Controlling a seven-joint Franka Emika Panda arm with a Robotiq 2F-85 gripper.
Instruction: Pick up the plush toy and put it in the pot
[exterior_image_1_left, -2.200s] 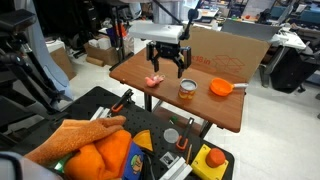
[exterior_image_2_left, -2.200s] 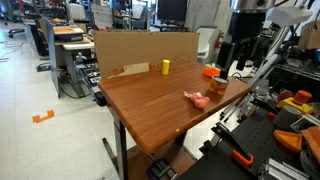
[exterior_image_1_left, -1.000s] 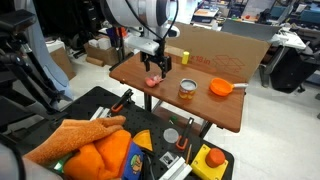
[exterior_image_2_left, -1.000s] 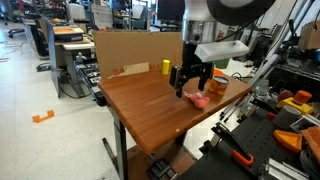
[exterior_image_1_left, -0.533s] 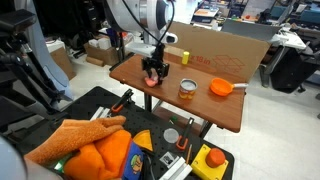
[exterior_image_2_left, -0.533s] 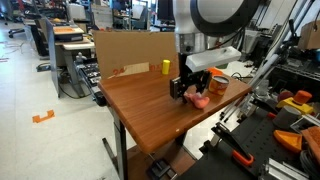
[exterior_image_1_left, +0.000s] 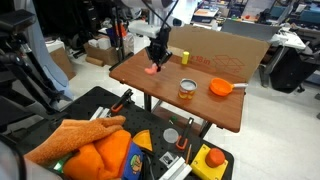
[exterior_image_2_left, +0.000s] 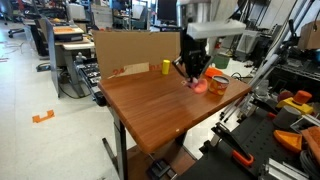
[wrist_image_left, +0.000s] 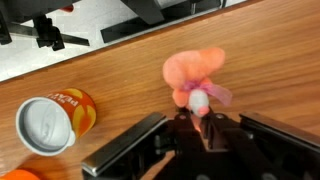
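Next, my gripper releases the plush toy inside the orange pot (exterior_image_1_left: 228, 86), near the pot's rim by its handle.
The plush toy (wrist_image_left: 194, 72), a small pink-salmon lump, hangs from my gripper (wrist_image_left: 193, 118), whose fingers are shut on its lower end in the wrist view. In both exterior views the toy (exterior_image_1_left: 152, 69) (exterior_image_2_left: 199, 86) is held a little above the brown table (exterior_image_1_left: 200, 108), with the gripper (exterior_image_1_left: 155, 61) (exterior_image_2_left: 194, 75) just over it. The shallow orange pot (exterior_image_1_left: 221, 87) sits on the table well to the side of the toy, beyond a can. In an exterior view the pot (exterior_image_2_left: 214, 73) shows partly behind the gripper.
A tin can with an orange-and-yellow label stands between the toy and the pot. A small yellow object (exterior_image_2_left: 166, 67) and a cardboard wall (exterior_image_2_left: 140, 50) line the table's back edge. An orange cloth bundle (exterior_image_1_left: 95, 152) lies on the black bench.
The gripper came down onto the plush toy, shut on it, and has lifted it off the table.
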